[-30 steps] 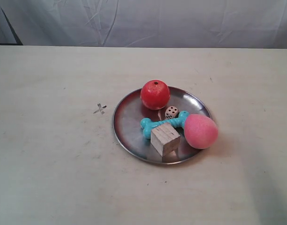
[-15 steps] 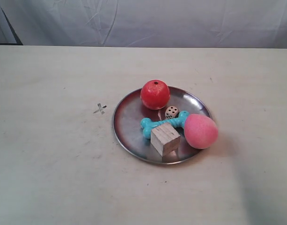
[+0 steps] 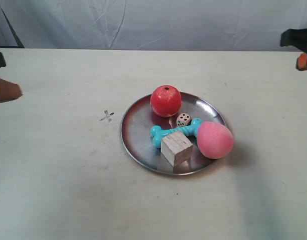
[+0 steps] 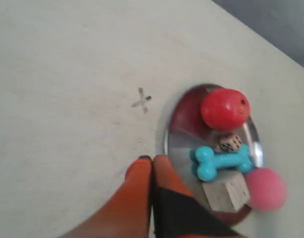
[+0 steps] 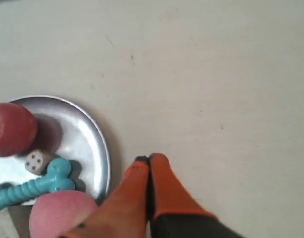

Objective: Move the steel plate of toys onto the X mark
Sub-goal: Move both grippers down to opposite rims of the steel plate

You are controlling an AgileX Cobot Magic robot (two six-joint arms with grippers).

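Observation:
The robot's right gripper needs to next move to the steel plate's rim (image 3: 221,115) (image 5: 108,166) just beyond the pink foam ball and close there.
The steel plate (image 3: 132,111) lies mid-table and holds a red ball (image 3: 166,100), a pink foam ball (image 3: 215,140), a teal bone (image 3: 166,132), a wooden cube (image 3: 176,147) and a white die (image 3: 183,119). The X mark (image 3: 107,116) is drawn just beside the plate's rim, uncovered. My left gripper (image 4: 152,159) is shut on nothing, hovering well left of the plate (image 4: 179,144), with the X mark (image 4: 142,100) ahead. My right gripper (image 5: 149,158) is shut and empty too, still well away from the plate (image 5: 87,129), up at the right.
My left arm shows at the exterior view's left (image 3: 5,90) frame edge, my right arm at the top right (image 3: 299,47) corner. A pale cloth backdrop (image 3: 158,22) closes off the table's far edge.
Both arms have come into the exterior view, one at each side edge. The plate and toys have not moved.

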